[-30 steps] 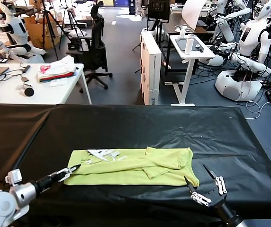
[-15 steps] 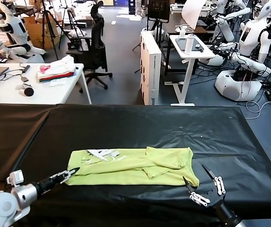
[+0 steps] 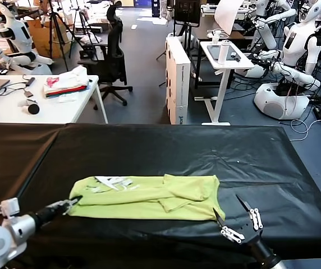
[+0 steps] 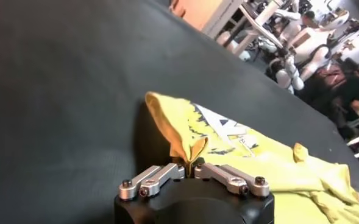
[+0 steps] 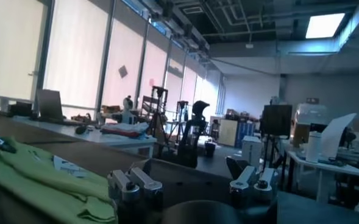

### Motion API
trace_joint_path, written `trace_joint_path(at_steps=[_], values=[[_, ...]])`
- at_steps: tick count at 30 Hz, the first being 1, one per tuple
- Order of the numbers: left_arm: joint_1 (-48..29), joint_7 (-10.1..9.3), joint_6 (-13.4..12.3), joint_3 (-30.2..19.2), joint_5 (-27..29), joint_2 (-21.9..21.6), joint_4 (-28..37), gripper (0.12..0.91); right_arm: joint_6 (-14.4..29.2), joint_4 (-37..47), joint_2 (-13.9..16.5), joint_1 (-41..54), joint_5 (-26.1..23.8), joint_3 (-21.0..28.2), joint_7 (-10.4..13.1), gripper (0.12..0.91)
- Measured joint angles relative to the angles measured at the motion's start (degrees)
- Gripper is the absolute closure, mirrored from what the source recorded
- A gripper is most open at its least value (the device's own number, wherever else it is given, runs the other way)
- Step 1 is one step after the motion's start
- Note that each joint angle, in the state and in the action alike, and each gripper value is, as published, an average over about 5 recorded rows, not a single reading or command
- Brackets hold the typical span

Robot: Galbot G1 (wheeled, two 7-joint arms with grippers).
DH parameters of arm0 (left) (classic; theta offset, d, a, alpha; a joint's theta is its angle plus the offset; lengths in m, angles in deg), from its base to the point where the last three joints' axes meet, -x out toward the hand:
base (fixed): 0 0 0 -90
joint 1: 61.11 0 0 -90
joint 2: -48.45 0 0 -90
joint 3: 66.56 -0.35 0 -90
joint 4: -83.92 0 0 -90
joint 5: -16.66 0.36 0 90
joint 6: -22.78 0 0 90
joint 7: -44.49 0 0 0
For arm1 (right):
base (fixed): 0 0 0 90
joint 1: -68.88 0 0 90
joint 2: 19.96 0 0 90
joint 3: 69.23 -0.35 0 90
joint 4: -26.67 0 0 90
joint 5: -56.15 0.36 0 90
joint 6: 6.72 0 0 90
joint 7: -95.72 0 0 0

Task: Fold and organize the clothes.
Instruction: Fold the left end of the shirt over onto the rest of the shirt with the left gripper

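Note:
My left gripper needs to let go of the T-shirt's printed end on the shirt's plain half [image 3: 176,214], about midway between its near and far edges.
The lime yellow-green T-shirt [image 3: 149,197] lies folded lengthwise on the black table [image 3: 166,148], white print [image 3: 111,182] showing at its left end. My left gripper [image 3: 73,202] is shut on the middle of the shirt's left edge. In the left wrist view the fingers [image 4: 167,172] of that gripper [image 4: 190,167] pinch a raised fold of yellow cloth [image 4: 182,141]. My right gripper [image 3: 232,214] stands open just off the shirt's near right corner, nothing between its fingers. In the right wrist view this gripper [image 5: 191,173] is open, with the shirt [image 5: 39,179] lying to one side.
Behind the black table stands a white desk [image 3: 14,109] with a pile of pink, white and red cloth [image 3: 66,83], a black office chair [image 3: 113,61] and a small white stand [image 3: 223,59]. Other robots [image 3: 287,61] stand at the back right.
My left gripper has shut on the middle of the shirt's left edge and drawn it leftward. The whole shirt has slid a little left. The right gripper stays open and has shifted slightly left.

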Motion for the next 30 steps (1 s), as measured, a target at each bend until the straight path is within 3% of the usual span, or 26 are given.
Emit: trace_joint_path(at_steps=[6,13,22,30], values=[[3.43,-0.48,-0.05,5.15,6.17,-0.5,-3.1,0.844,-0.42,0.08,0.06,1.54,-0.09,1.29,0.46,0.118],[5.64,-4.97,-0.07,5.71,5.16,2.58,-9.61,0.844,-0.99,-0.14,-0.73,1.36,-1.12,1.68,0.71,0.118],[2.21,-10.62,-0.1,-4.35,-3.71,9.58,-17.67,0.844,-4.01,-0.4,-3.0,0.37,-1.72,-0.8,3.15,0.118],[-4.05,-11.2,-0.13,-16.32,-2.31,14.67,-16.5,0.844,-4.41,-0.02,-6.39,-0.54,-4.78,-2.29,4.05,0.118]])
